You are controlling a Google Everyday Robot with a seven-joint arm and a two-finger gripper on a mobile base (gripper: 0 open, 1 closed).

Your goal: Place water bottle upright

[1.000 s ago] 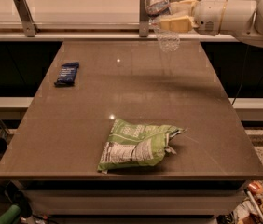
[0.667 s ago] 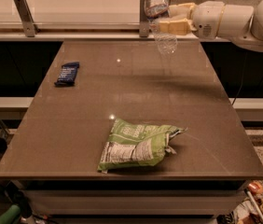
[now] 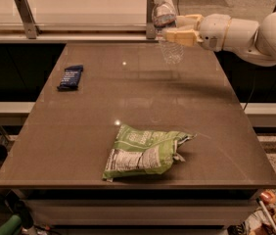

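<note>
The robot's gripper will release the water bottle on the brown table (image 3: pixel 171 74) close to its far edge, by the middle metal post.
The water bottle (image 3: pixel 166 31) is a clear ribbed plastic bottle with a red and blue label near its top. It hangs in the air above the far right part of the brown table (image 3: pixel 99 131), tilted slightly, top end to the upper left. My gripper (image 3: pixel 176 27) reaches in from the right on a white arm and is shut on the water bottle around its middle. The bottle's lower end hangs clear of the table surface.
A green chip bag (image 3: pixel 145 152) lies flat near the table's front edge. A dark blue snack bar (image 3: pixel 70 77) lies at the left. A railing with metal posts (image 3: pixel 150 16) runs behind the table. The white arm (image 3: pixel 255 33) spans the far right.
The arm has drawn slightly left and toward the table with the bottle in its grip. The bottle stays raised. The bag and bar have not moved.
</note>
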